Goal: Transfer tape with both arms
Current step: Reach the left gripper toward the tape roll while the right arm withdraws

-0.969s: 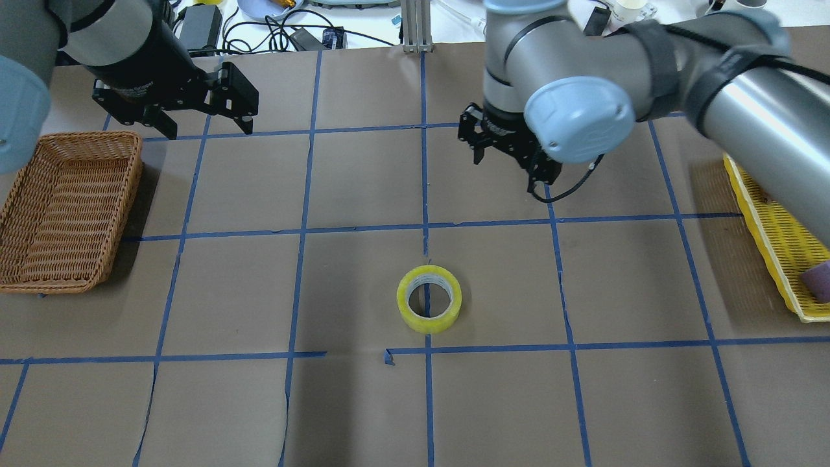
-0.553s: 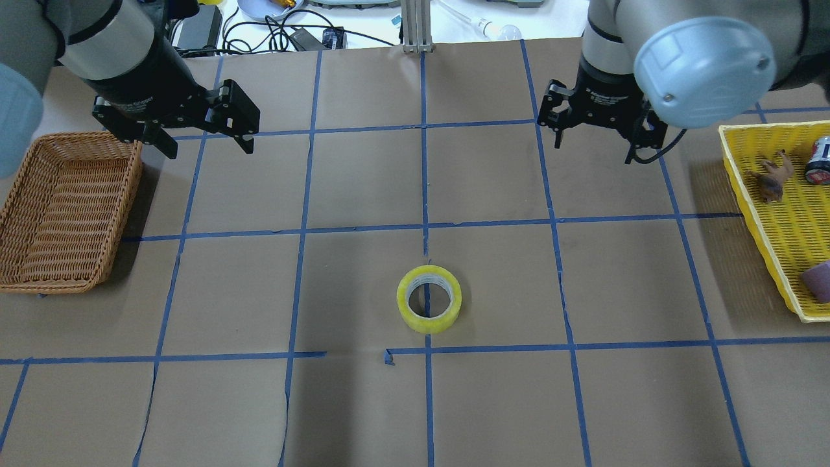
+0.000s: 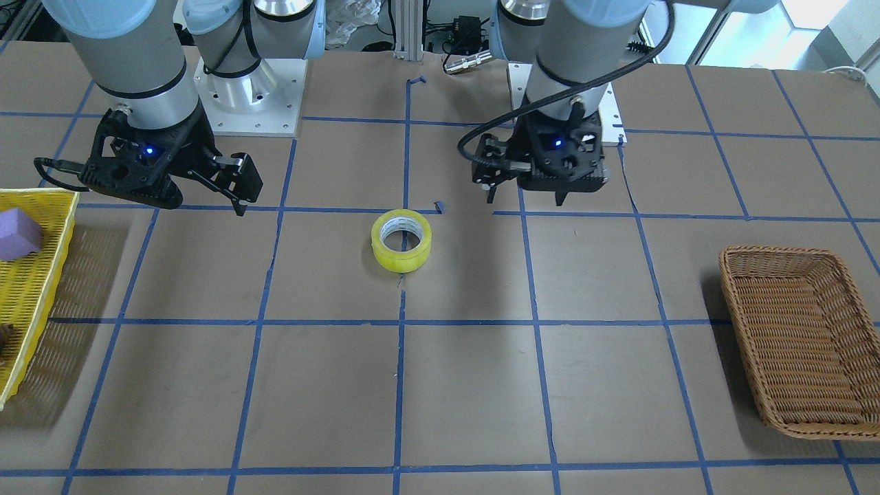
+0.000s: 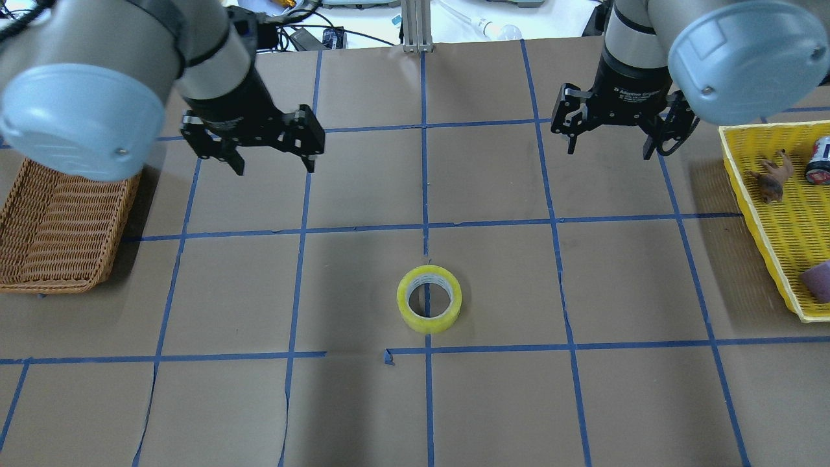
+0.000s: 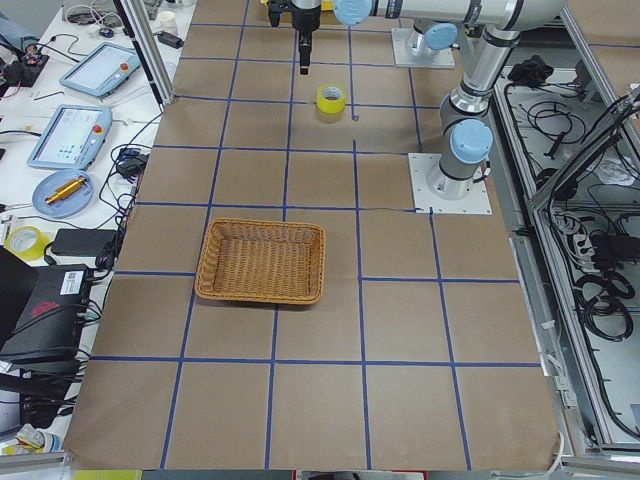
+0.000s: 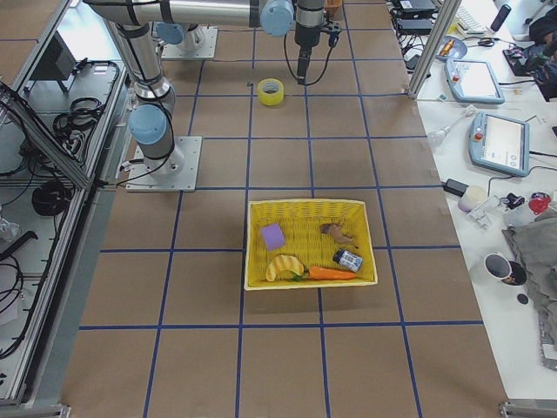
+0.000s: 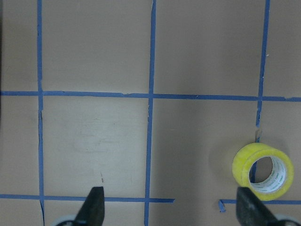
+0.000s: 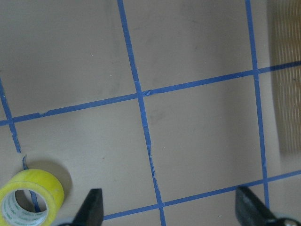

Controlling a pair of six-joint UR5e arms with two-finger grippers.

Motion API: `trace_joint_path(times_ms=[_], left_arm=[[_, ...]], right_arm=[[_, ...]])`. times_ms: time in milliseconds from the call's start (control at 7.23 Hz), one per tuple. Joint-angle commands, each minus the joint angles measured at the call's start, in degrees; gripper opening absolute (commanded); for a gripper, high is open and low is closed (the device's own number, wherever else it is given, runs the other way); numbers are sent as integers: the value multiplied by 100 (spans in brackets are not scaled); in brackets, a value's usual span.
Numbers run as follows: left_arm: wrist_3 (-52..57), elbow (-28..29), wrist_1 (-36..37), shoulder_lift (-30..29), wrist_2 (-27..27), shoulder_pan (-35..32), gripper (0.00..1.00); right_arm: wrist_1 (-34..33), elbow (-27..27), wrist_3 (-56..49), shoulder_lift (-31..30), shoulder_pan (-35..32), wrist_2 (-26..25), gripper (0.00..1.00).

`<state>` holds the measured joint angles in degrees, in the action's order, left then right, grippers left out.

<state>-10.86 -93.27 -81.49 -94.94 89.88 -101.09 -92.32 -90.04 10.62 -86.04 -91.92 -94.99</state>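
Next, I close my left gripper on the side of the yellow tape roll [image 3: 425, 238] [image 7: 241, 172] that faces the wicker basket, with one finger inside the roll's hole.
The yellow tape roll [image 4: 429, 322] lies flat on the brown table, near its middle, on a blue line. It also shows in the front view [image 3: 401, 260], the left wrist view [image 7: 241, 165] and the right wrist view [image 8: 29, 181]. My left gripper [image 4: 275, 167] is open and empty above the table, back and to the left of the roll. My right gripper [image 4: 609, 152] is open and empty, back and to the right of the roll. Both grippers point down and are well apart from the tape.
A wicker basket [image 4: 39, 285] stands at the left edge. A yellow tray [image 4: 757, 214] at the right edge holds a purple block [image 4: 818, 280], a toy animal and a can. Cables and devices lie beyond the table's far edge.
My right arm has swung from the table's middle out to the right. My left gripper has moved from beside the basket toward the centre. The tape has not moved.
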Motion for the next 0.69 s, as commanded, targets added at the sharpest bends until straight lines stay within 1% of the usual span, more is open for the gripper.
trace_joint_path(times_ms=[0,138,277,415,553], left_arm=[[-495,-1134,1652,-436,-31,-402,100],[-496,-1855,2524,-655,-32,-420,100],[-530,-2297,2890,-736,-49,-437,100],[-522,-2327,2937,-745,-232,-542,100],[-531,-2310,2981,-832,-599,-700,100]], right_arm=[[151,-5,-657,-9,287,190,100],[170,3,-649,-9,297,209,100],[162,4,-649,-27,298,165,100],[162,-5,-632,-27,298,156,100],[162,-5,-580,-27,298,156,100]])
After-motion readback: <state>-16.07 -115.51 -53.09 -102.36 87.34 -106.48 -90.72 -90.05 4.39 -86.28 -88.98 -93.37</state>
